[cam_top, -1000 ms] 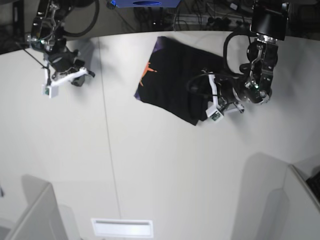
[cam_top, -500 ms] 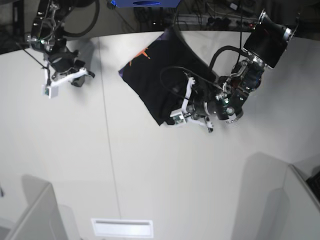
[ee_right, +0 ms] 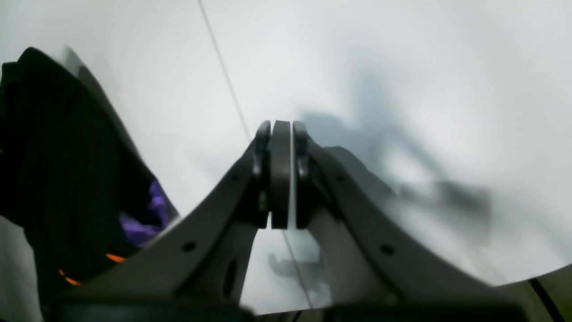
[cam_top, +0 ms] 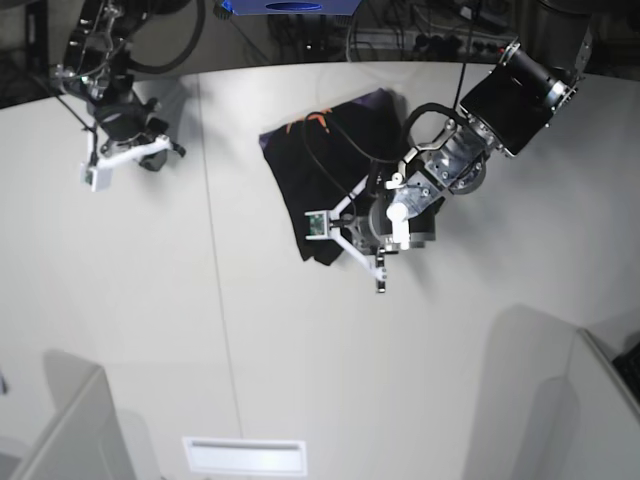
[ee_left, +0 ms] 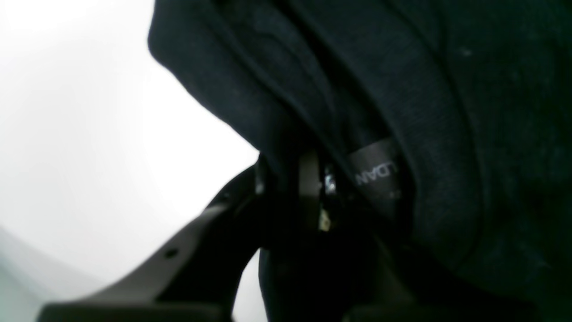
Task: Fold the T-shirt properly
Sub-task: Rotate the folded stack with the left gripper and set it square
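Note:
The robot's left gripper should release the front edge of the black T-shirt, now folded at the table's back middle, on the white table [cam_top: 292, 240] beside the T-shirt's present front corner.
The black T-shirt [cam_top: 320, 170] lies bunched on the white table [cam_top: 200, 330] at the back middle, with a strip of orange and purple print along its far edge. My left gripper [cam_top: 335, 240] is at the shirt's front corner. In the left wrist view it [ee_left: 290, 179] is shut on a fold of the black cloth [ee_left: 447, 112], beside the small neck label [ee_left: 377, 174]. My right gripper [cam_top: 165, 150] is at the far left, apart from the shirt. In the right wrist view it [ee_right: 280, 134] is shut and empty above the table, and the shirt [ee_right: 58, 179] shows at the left.
Grey partitions stand at the front left [cam_top: 70, 420] and front right [cam_top: 560, 400]. A white slot plate [cam_top: 245, 455] sits at the table's front edge. A thin seam [cam_top: 215, 250] runs across the table. A blue object [cam_top: 290, 5] and cables lie behind the table.
My left arm has swung leftward and toward the front, dragging the shirt with it; the shirt has turned and bunched up. The right arm has barely moved.

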